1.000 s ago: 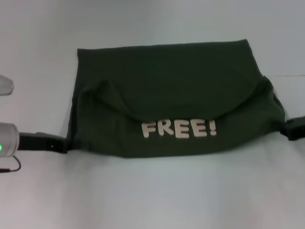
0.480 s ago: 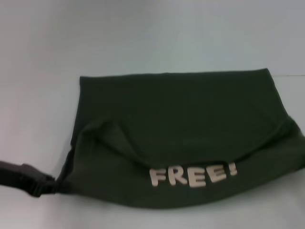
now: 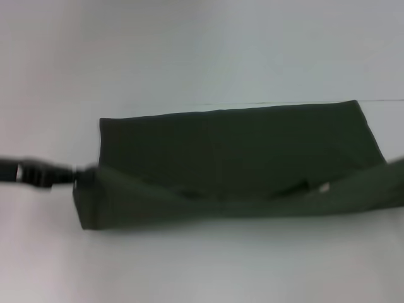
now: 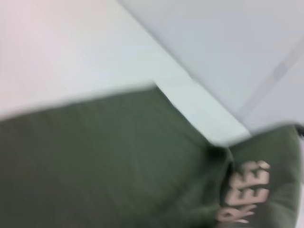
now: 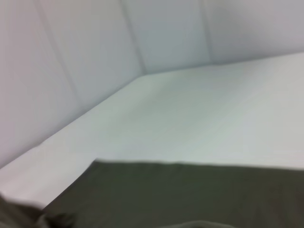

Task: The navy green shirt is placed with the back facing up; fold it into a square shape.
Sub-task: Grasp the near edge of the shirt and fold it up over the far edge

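Observation:
I will let go of the raised near edge with my left gripper on the shirt's far corner (image 3: 108, 122) on my left gripper's side.
The navy green shirt (image 3: 233, 139) lies across the white table, dark olive and much wider than the grippers. Its near edge (image 3: 189, 202) is raised as a long band running from left to right. My left gripper (image 3: 77, 177) is at the band's left corner, shut on the fabric. The band's right end runs out of the head view, and my right gripper does not show there. In the left wrist view the shirt (image 4: 95, 161) shows pale "FREE!" letters (image 4: 244, 190) on its folded-over part. The right wrist view shows a flat stretch of the shirt (image 5: 190, 194).
White table (image 3: 189, 265) surrounds the shirt on the near side and to the left. A pale wall (image 3: 189, 44) rises behind the table's far edge. Nothing else stands on the table.
The shirt's near edge has been lifted and carried toward the far side. The "FREE!" print has turned out of the head view. The left gripper rose with the corner.

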Robot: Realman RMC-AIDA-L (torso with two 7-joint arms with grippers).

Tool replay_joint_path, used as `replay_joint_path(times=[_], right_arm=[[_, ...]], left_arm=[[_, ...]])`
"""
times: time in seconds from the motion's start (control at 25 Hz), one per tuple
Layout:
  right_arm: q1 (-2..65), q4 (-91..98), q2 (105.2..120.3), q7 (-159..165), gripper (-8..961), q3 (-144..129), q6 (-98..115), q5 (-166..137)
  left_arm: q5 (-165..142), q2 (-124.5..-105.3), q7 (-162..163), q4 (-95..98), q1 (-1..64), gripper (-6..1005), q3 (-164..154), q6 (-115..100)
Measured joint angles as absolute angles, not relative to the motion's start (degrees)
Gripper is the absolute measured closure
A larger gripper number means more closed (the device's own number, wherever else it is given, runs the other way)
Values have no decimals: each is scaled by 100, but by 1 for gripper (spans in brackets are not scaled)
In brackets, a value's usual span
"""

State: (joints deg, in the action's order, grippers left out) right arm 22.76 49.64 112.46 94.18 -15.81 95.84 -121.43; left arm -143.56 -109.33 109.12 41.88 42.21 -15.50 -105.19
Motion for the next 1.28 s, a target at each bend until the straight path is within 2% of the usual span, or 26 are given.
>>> replay_joint_path(times=[0.12, 0.48, 0.56, 0.72, 0.92, 1.08, 1.28], right_arm=[[2644, 4719, 11181, 9612, 909, -1539, 8956, -12134], [3759, 3821, 11125, 9865, 886, -1780, 6695, -12147], [3970, 3579, 11131, 9886, 881, -2027, 6141, -12145], [4346, 3096, 11240, 9871, 869, -2510, 4895, -12125], [4729, 2574, 11444, 9650, 855, -2853, 3489, -12078], [4955, 2334, 11567, 9415, 844, -2887, 2721, -12005], [5083, 2125, 11580, 9433, 829, -2897, 2220, -12004]], left_arm=[[-14097, -10926, 11088, 3907, 4317, 979, -1432, -9777], [-13256, -11141, 11104, 3001, 4544, 979, -1483, -7216], [-13188, -11247, 10989, 2841, 4648, 979, -1520, -6723], [-13103, -11592, 10692, 2784, 4825, 978, -1530, -5757], [-12883, -11983, 10147, 2649, 5068, 978, -1561, -4663], [-12749, -12090, 9998, 2441, 5223, 973, -1718, -3879], [-12700, -12143, 9988, 2287, 5247, 960, -1753, -3399]])
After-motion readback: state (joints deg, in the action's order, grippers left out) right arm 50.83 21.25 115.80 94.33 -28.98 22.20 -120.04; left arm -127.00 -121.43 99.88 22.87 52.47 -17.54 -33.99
